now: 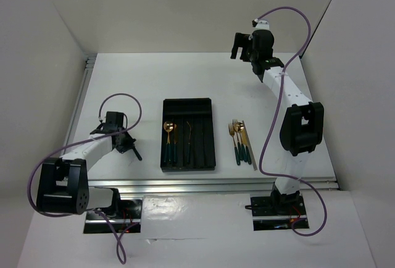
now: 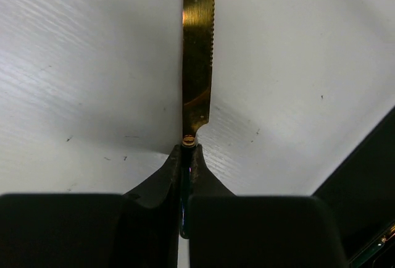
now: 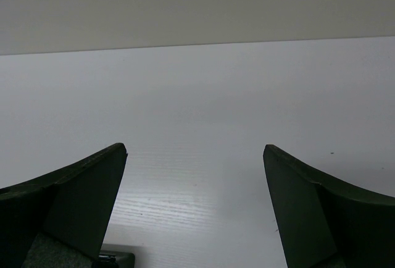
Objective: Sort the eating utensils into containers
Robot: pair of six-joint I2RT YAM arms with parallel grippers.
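My left gripper needs to release the knife in the black tray [image 1: 179, 144], so that it lies against the slim utensil beside the gold spoon.
My left gripper [image 1: 131, 147] is left of the black tray [image 1: 211, 133] and is shut on the dark green handle of a knife. In the left wrist view the fingertips [image 2: 187, 149] pinch the handle, and the gold serrated blade [image 2: 197, 58] points away over the white table. Two gold spoons [image 1: 167, 137] and two more slim utensils [image 1: 176, 141] lie in the tray's compartments. Forks [image 1: 234, 137], other gold-headed pieces [image 1: 244, 139] and a thin silver piece [image 1: 253, 154] lie on the table right of the tray. My right gripper [image 1: 241, 44] is raised at the far back, open and empty [image 3: 194, 150].
A corner of the tray [image 2: 370, 188] shows at the lower right of the left wrist view. White walls close in the table on the left, back and right. A metal rail [image 1: 216, 184] runs along the near edge.
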